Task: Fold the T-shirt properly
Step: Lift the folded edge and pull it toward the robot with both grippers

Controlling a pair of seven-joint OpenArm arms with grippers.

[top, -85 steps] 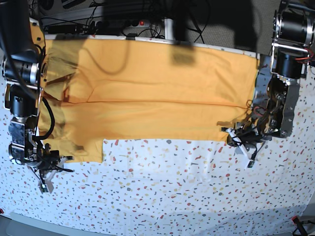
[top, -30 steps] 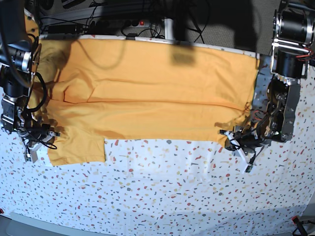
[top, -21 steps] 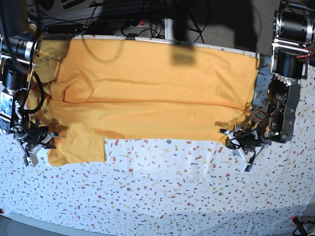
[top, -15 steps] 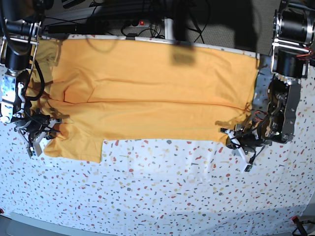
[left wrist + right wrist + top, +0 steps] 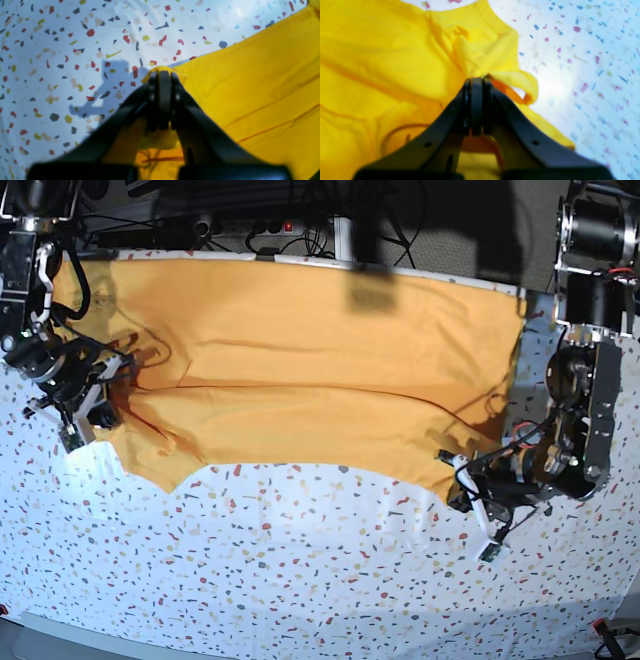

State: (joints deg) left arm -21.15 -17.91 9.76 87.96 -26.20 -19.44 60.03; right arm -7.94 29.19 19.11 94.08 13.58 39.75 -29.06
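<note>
I need to release the T-shirt's bunched fold with my right gripper on the shirt's near corner (image 5: 94,288), near the table edge closest to my base.
The mustard-yellow T-shirt (image 5: 300,370) lies spread across the far half of the speckled table. My left gripper (image 5: 455,480), on the base view's right, is shut on the shirt's near right corner. In the left wrist view the fingertips (image 5: 162,75) pinch a small tip of the T-shirt (image 5: 250,82) well above the table. My right gripper (image 5: 105,408), on the base view's left, is shut on the shirt's left end. In the right wrist view its gripper (image 5: 475,81) clamps a bunched fold of the T-shirt (image 5: 395,50), which hangs loosely with a looped edge.
A white cloth with coloured flecks (image 5: 320,570) covers the table. Cables and a power strip (image 5: 285,225) run along the far edge. Arm bases and motors stand at the far right (image 5: 595,240) and far left (image 5: 25,240).
My right gripper has moved toward the far edge, lifting the shirt's near left flap off the table. My left gripper has shifted slightly nearer and inward with its corner.
</note>
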